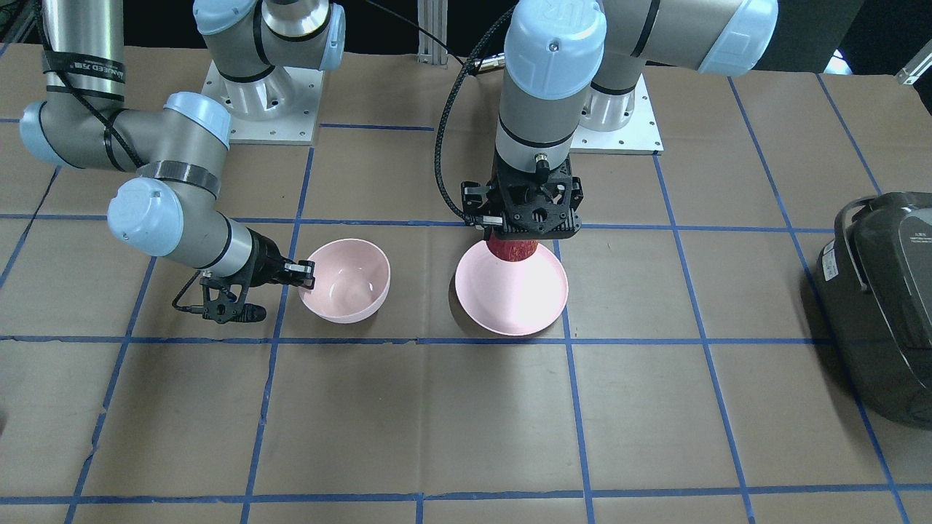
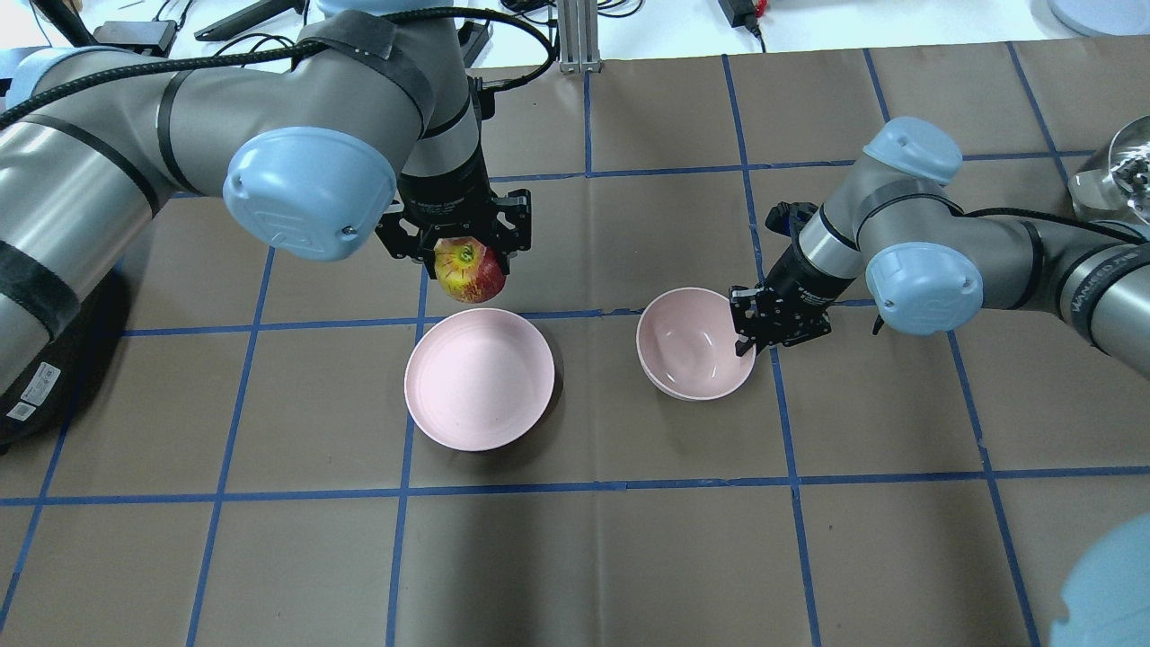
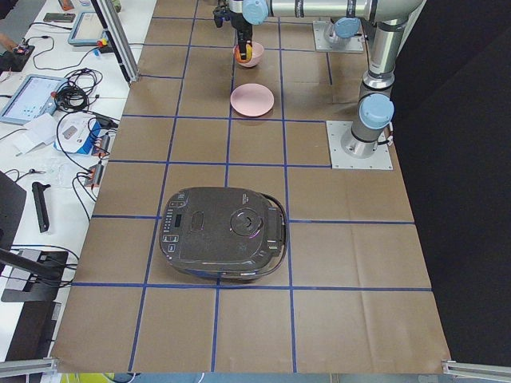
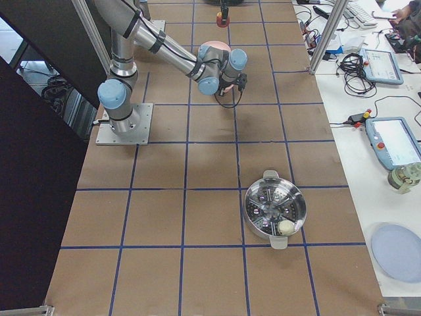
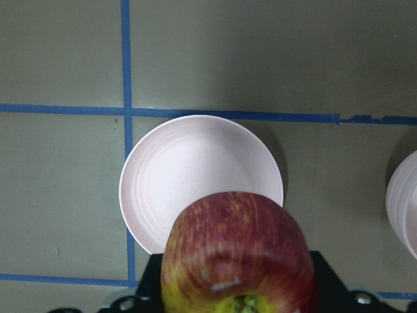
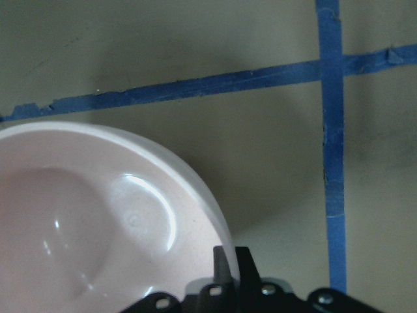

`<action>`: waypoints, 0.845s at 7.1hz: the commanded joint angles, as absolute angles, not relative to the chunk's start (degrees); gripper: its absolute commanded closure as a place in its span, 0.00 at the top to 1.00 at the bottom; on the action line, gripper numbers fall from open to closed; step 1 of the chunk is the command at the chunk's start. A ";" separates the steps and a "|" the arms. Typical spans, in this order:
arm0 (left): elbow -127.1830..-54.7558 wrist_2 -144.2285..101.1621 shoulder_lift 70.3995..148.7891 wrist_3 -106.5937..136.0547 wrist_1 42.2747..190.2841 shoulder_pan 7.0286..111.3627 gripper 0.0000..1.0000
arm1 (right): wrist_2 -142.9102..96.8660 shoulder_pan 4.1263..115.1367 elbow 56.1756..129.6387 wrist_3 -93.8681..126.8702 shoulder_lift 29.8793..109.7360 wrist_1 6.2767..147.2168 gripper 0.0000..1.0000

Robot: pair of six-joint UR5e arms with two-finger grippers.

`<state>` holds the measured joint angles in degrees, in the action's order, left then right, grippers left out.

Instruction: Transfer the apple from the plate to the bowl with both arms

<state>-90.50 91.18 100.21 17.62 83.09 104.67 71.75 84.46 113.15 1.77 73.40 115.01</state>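
Observation:
Next, my left gripper lets go of the red apple on the bottom of the deep pink bowl [image 1: 349, 287], there beside the flat pink plate.
My left gripper [image 2: 466, 259] is shut on the red apple [image 2: 469, 273] and holds it in the air over the flat pink plate [image 2: 479, 377]. In the left wrist view the apple [image 5: 238, 251] fills the lower middle, with the bare plate [image 5: 189, 173] below it. In the front view the apple [image 1: 512, 248] hangs over the plate's [image 1: 512, 295] rim. My right gripper [image 2: 748, 339] is shut on the right rim of the deep pink bowl [image 2: 692, 343]. The right wrist view shows the bowl [image 6: 98, 215] with nothing in it.
A black rice cooker [image 1: 881, 306] stands at the table's end on my left side. A steel steamer pot [image 4: 275, 209] stands far out on my right side. Blue tape lines grid the brown table. Plate and bowl sit a short gap apart.

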 commanded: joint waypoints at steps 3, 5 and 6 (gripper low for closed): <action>-90.53 90.71 101.50 22.48 82.53 106.16 0.18 | 73.98 83.77 108.23 3.43 75.40 114.96 1.00; -89.12 90.62 106.76 34.90 76.96 112.38 0.17 | 81.19 83.50 98.13 2.73 79.43 111.30 1.00; -88.86 90.62 110.62 39.07 72.38 115.28 0.17 | 84.87 82.89 94.34 1.85 81.45 109.79 1.00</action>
